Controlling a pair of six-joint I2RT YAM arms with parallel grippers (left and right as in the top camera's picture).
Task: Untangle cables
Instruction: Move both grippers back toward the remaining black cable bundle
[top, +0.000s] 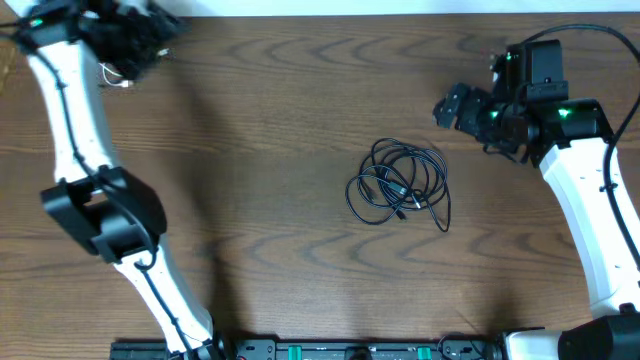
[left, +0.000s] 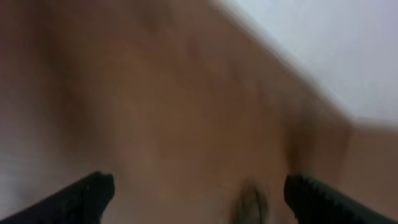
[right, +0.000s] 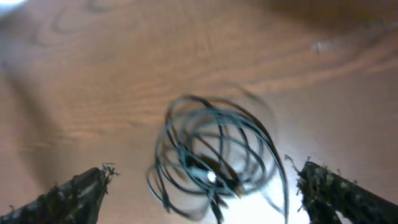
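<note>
My right gripper will grip the outer loop (top: 446, 187) (right: 276, 155) of the tangled black cable bundle, along the side nearest my right arm.
A tangled bundle of thin black cables (top: 400, 185) lies on the wooden table right of centre. It also shows blurred in the right wrist view (right: 211, 162), in line with the gap between my fingers. My right gripper (top: 450, 108) (right: 205, 171) is open and hovers up and to the right of the bundle, apart from it. My left gripper (top: 135, 45) (left: 199, 196) is open at the far left corner. A short white cable (top: 115, 77) lies on the table just below it. The left wrist view is blurred; a dim shape (left: 252, 204) shows between the fingers.
The table's far edge meets a white surface (left: 323, 43) close to my left gripper. The arm bases and a black rail (top: 330, 350) run along the table's near edge. The left arm (top: 100, 210) stretches along the left side.
</note>
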